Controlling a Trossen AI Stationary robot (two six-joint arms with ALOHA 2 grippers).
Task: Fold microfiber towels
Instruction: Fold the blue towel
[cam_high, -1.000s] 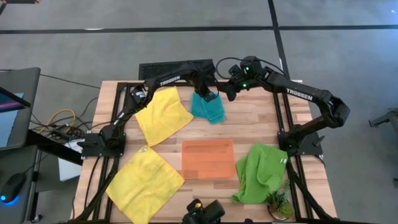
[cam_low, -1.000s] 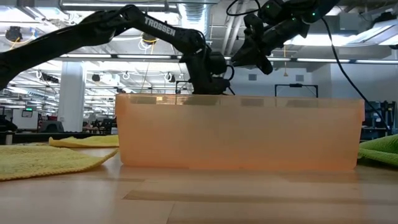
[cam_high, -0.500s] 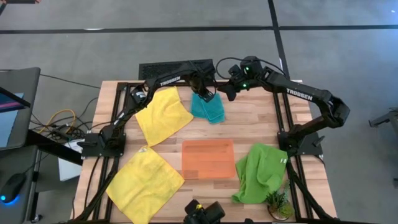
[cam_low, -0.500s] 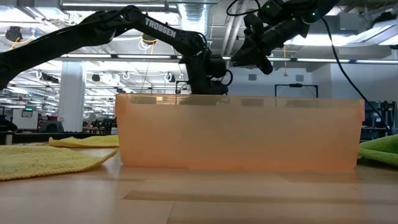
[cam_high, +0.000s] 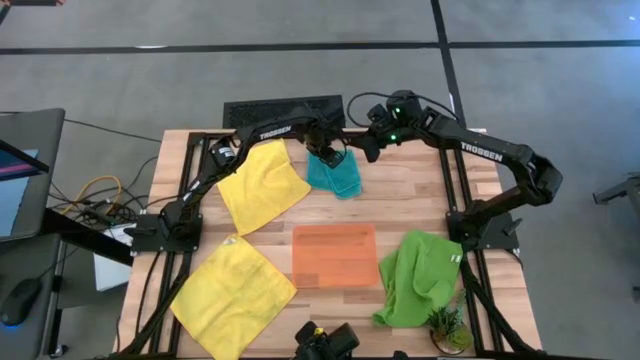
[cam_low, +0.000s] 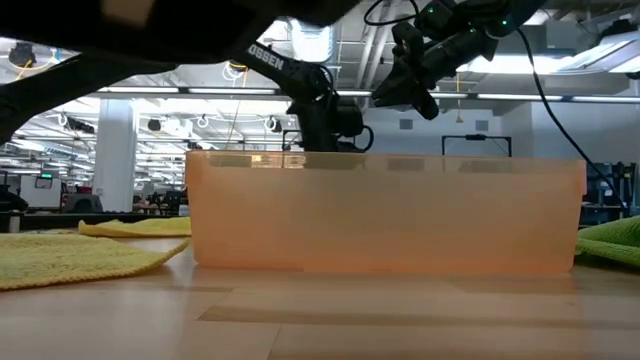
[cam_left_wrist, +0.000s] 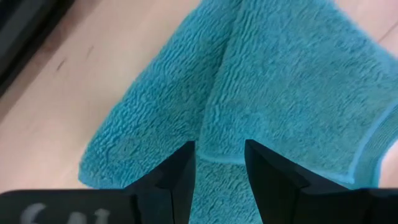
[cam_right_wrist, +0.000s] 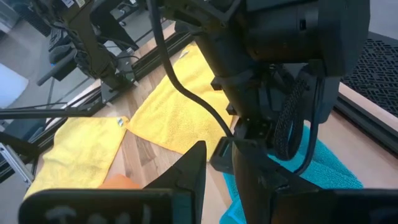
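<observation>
The lower layer of the teal towel reaches out past its upper layer, so next my left gripper pinches the upper layer's corner (cam_left_wrist: 206, 148) and pulls it toward the edge of the lower layer.
The teal towel (cam_high: 337, 176) lies partly folded at the table's far middle. My left gripper (cam_high: 327, 153) is down over its far left part, open. My right gripper (cam_high: 368, 150) hangs part open and empty in the air just right of the left gripper, above the far edge, and its wrist view (cam_right_wrist: 219, 146) looks at the left gripper. One yellow towel (cam_high: 262, 185) lies flat at the far left and another (cam_high: 233, 295) at the near left. The lime green towel (cam_high: 418, 278) lies crumpled at the near right. My left gripper is open above the hem of the teal towel's folded-over upper layer (cam_left_wrist: 222, 158), near that layer's corner, with nothing between its two fingers. The fingers come from above, pointing down. The upper layer lies on the lower one, and the towel rests on the table.
The orange box (cam_high: 334, 255) lies at the table's middle and fills the middle of the low view (cam_low: 385, 215), hiding my left gripper's fingertips there. A small plant (cam_high: 447, 325) stands at the near right corner. A black mat (cam_high: 270, 108) lies beyond the far edge.
My left gripper has gone a little toward the table's far left and down over the teal towel. The part of the towel that stood raised under the gripper now lies down on the rest.
</observation>
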